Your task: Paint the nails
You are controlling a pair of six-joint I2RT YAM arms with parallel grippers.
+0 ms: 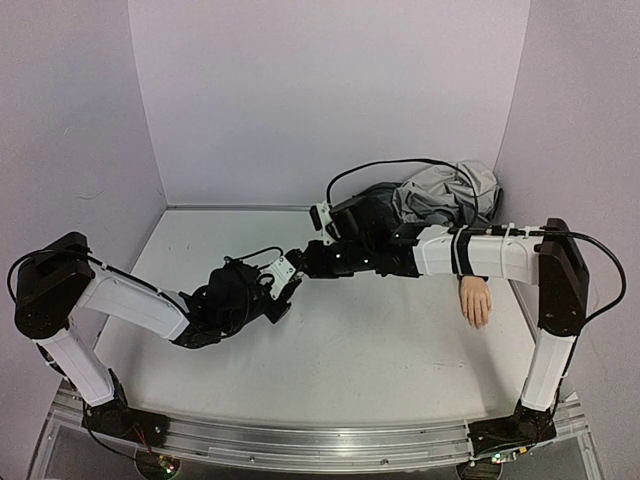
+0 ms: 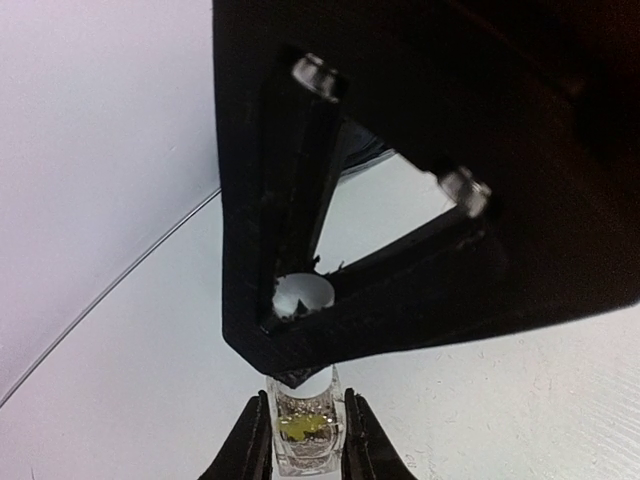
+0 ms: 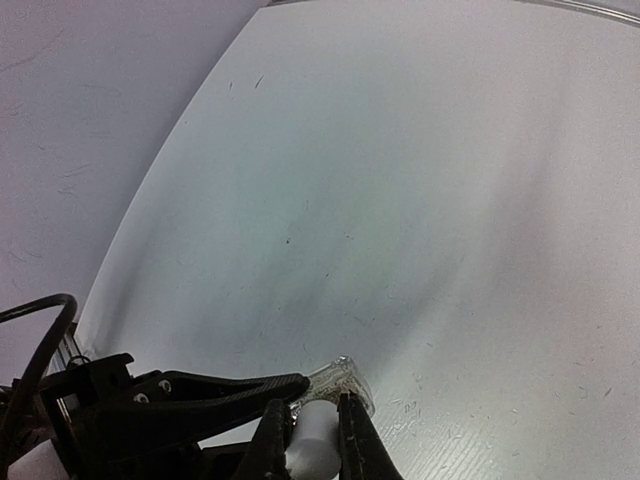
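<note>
The white cap is on the bottle and the robot's left gripper is twisted far over, so it should open, turn back and grip the bottle's glass (image 2: 307, 432) again to unscrew.
A small clear bottle (image 2: 305, 430) with yellow polish is clamped between my left gripper's (image 2: 305, 445) fingers. My right gripper (image 3: 312, 435) is shut on the bottle's white cap (image 3: 312, 445), with the bottle's clear glass (image 3: 335, 380) showing past its tips. The two grippers meet at the table's middle left, left gripper (image 1: 275, 300) and right gripper (image 1: 292, 268). The pale peach mannequin hand (image 1: 475, 300) with a dark grey sleeve lies at the right, partly under my right arm. Its nails are too small to make out.
A crumpled grey jacket (image 1: 440, 195) lies at the back right against the wall. A black cable (image 1: 385, 165) loops above it. Purple walls close in the white table (image 1: 350, 350) on three sides.
</note>
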